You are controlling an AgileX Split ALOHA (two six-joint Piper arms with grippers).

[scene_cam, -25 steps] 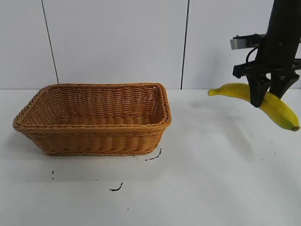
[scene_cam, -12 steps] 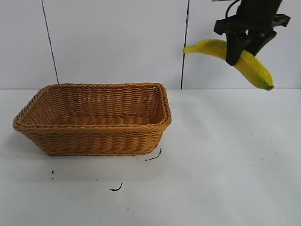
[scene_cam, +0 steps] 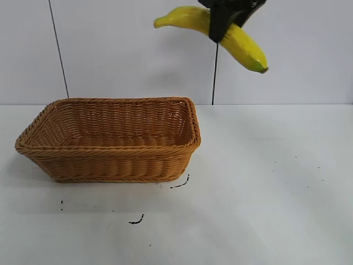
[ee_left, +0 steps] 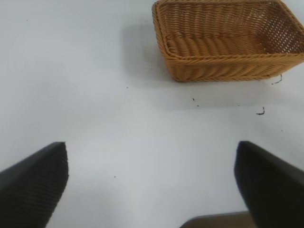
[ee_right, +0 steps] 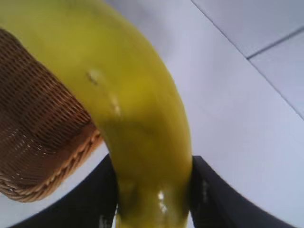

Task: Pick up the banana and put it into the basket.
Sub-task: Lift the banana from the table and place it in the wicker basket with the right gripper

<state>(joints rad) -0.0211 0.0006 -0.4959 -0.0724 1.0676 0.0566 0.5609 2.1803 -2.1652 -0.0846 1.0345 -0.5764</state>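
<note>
The yellow banana, now high above the basket's end, will go down from my right gripper on the basket's bottom, midway (scene_cam: 118, 136) along and close behind its front rim.
The yellow banana (scene_cam: 242, 47) hangs high in the air, just right of and well above the basket's right end. My right gripper (scene_cam: 220, 27) is shut on its middle at the top edge of the exterior view. In the right wrist view the banana (ee_right: 137, 118) fills the frame between the two black fingers (ee_right: 209, 190). The orange-brown wicker basket (scene_cam: 110, 165) stands empty on the white table at the left; it also shows in the right wrist view (ee_right: 38, 142) and the left wrist view (ee_left: 228, 66). My left gripper (ee_left: 152, 180) is open, empty, away from the basket.
The white table (scene_cam: 265, 193) carries a few small black marks (scene_cam: 136, 221) in front of the basket. A white panelled wall (scene_cam: 127, 49) stands behind the table.
My right gripper has carried the banana up and to the left, from low at the table's right side to high near the basket's right end. The basket has not moved.
</note>
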